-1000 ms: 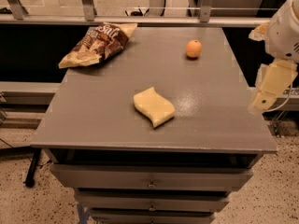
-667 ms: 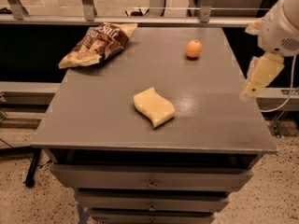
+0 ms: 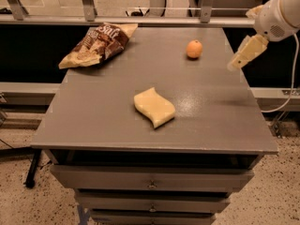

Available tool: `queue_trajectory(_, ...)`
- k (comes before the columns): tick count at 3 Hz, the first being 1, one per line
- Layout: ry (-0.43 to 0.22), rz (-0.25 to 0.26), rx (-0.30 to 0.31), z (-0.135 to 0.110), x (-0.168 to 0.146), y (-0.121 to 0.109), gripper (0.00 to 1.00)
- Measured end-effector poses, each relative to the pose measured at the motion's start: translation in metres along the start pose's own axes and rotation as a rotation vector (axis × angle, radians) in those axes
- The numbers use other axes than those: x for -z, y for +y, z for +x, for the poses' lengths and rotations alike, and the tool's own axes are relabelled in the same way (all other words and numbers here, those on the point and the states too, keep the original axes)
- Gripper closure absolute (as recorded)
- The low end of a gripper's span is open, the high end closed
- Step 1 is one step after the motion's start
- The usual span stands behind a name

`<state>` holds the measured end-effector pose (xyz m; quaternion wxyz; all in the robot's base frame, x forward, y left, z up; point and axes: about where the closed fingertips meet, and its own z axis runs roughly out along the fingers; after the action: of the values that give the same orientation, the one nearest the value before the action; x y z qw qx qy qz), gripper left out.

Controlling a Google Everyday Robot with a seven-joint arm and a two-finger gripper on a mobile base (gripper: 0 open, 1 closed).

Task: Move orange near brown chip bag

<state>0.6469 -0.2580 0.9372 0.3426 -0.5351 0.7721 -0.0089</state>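
Note:
The robot's gripper needs to close on the sides of the orange (image 3: 194,49), since the orange has to go near the brown chip bag.
The orange (image 3: 194,49) is a small round fruit on the far right part of the grey table (image 3: 93,121). The brown chip bag (image 3: 98,43) lies crinkled at the far left corner, with "Salt" in white lettering on it. My gripper (image 3: 239,60) hangs over the table's right edge. It is to the right of the orange, a little nearer to me, and apart from it. It holds nothing that I can see.
A pale yellow wavy sponge (image 3: 154,107) lies in the middle of the table. Drawers (image 3: 150,184) sit under the table front. A metal rail (image 3: 154,18) runs behind the far edge. A cable (image 3: 288,93) hangs at the right.
My gripper has moved down and away from me along the table's right edge, closer to the orange. The orange, the bag and the sponge have not moved.

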Motion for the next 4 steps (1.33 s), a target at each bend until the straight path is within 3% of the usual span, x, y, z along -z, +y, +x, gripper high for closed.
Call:
queue_trajectory(1, -0.158, 0.026, -0.109, -0.003, -0.031, -0.039, 0.0)
queue_trajectory(2, -0.269, 0.022, -0.205, -0.006, -0.063, -0.057, 0.0)
queue_trajectory(4, -0.382, -0.018, -0.329, -0.014, -0.122, -0.052, 0.0)
